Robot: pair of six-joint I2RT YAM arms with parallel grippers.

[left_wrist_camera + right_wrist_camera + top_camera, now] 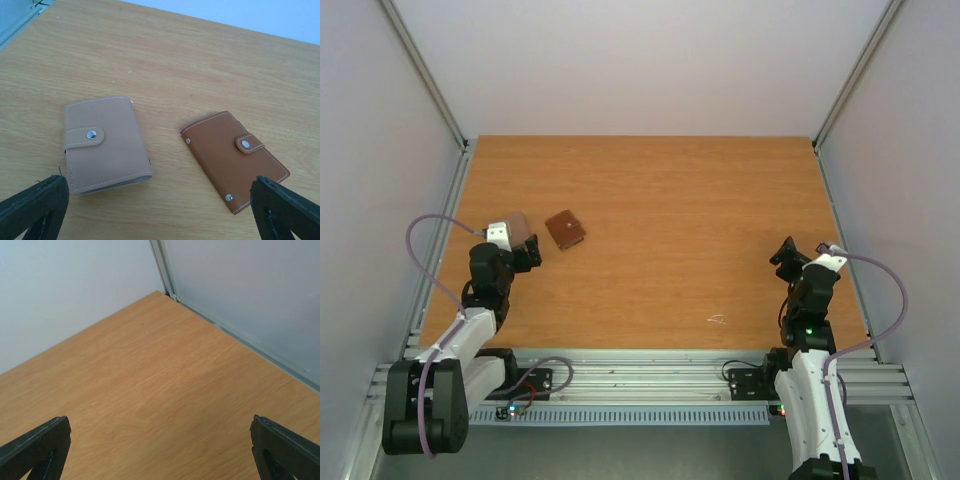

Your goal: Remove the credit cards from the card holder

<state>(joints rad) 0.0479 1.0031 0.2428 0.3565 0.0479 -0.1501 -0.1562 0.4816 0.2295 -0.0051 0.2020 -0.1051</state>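
The robot's left gripper will next move to the brown card holder's studded edge (554,235) (207,173), opposite its snapped tab, and close there around the middle.
The brown card holder (565,229) lies shut on the left part of the table, its tab snapped closed. The left wrist view shows it (232,157) ahead and to the right. No credit cards show; any inside are hidden. My left gripper (527,252) is open and empty just near of it, its fingertips (35,202) wide apart low in the wrist view, touching nothing. My right gripper (786,256) is open and empty on the far right, over bare wood (160,390).
A second, tan wallet (105,145), also snapped shut, lies left of the brown one, partly under my left wrist in the top view (518,226). A small white scuff (717,320) marks the table. Grey walls and metal rails (235,332) border the table.
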